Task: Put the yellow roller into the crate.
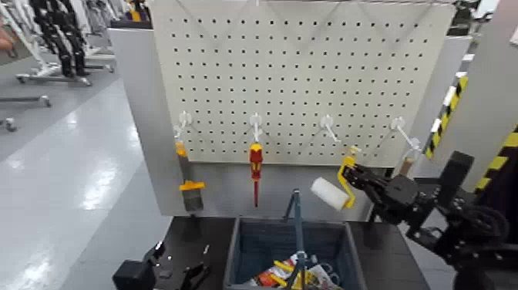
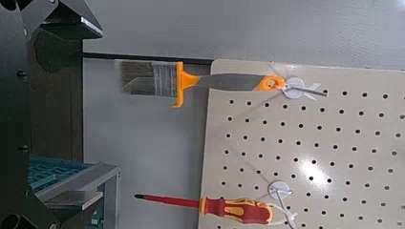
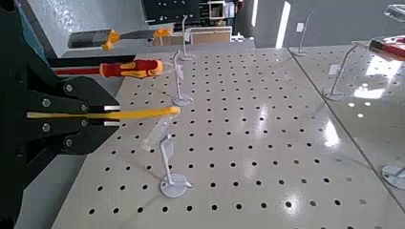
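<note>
Next, my right gripper lets go of the yellow roller on the tools (image 1: 310, 262) next to the crate's upright centre handle.
The yellow roller (image 1: 333, 193), with a white sleeve on a bent yellow handle, is held in front of the pegboard, above and just right of the crate's far right corner. My right gripper (image 1: 357, 180) is shut on its handle. In the right wrist view the gripper (image 3: 91, 116) clamps the thin yellow handle (image 3: 143, 113), which reaches out over the pegboard between two hooks. The dark blue-grey crate (image 1: 245, 248) stands below at the front, with its upright centre handle (image 1: 297, 220). My left gripper (image 1: 166, 271) is parked low, left of the crate, and is open.
A white pegboard (image 1: 308, 69) carries an orange-handled brush (image 1: 185, 173) and a red-and-yellow screwdriver (image 1: 255, 166), with one bare hook (image 1: 327, 123) to the right, then a trowel on the far-right hook. The crate holds several tools (image 1: 297, 274). A yellow-black striped post (image 1: 451, 104) stands at the right.
</note>
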Controlling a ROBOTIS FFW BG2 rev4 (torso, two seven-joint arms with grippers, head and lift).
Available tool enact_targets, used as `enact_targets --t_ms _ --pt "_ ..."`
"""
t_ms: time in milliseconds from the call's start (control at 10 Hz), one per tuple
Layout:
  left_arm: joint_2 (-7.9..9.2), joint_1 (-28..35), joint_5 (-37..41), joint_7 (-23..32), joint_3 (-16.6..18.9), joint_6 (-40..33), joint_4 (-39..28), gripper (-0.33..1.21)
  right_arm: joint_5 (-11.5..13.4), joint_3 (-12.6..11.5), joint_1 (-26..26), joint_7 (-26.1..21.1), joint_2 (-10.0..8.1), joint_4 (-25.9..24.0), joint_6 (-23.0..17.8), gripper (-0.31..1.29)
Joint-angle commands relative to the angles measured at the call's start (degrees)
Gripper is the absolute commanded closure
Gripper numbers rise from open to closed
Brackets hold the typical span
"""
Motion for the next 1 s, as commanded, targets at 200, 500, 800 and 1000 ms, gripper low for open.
enact_targets --t_ms 200,500,800,1000 --pt "0.09 0.1 0.2 0.0 0.0 -0.1 -0.1 0.12 -2.2 -2.5 3.4 -0.4 0.91 -3.7 3.0 1.26" --pt "0.09 0.2 0.3 0.0 0.1 -0.3 -0.1 0.12 -5.1 -3.7 5.8 -0.8 2.32 -2.3 4.4 1.26" --pt "0.09 0.2 0.3 0.0 0.0 -0.3 -0.1 0.12 -8.1 -2.0 6.1 -0.8 3.11 3.2 4.7 1.26" --pt "0.0 0.2 0.4 0.0 0.0 -0.3 -0.1 0.12 -9.5 -0.2 5.8 -1.1 3.37 6.7 5.3 1.26"
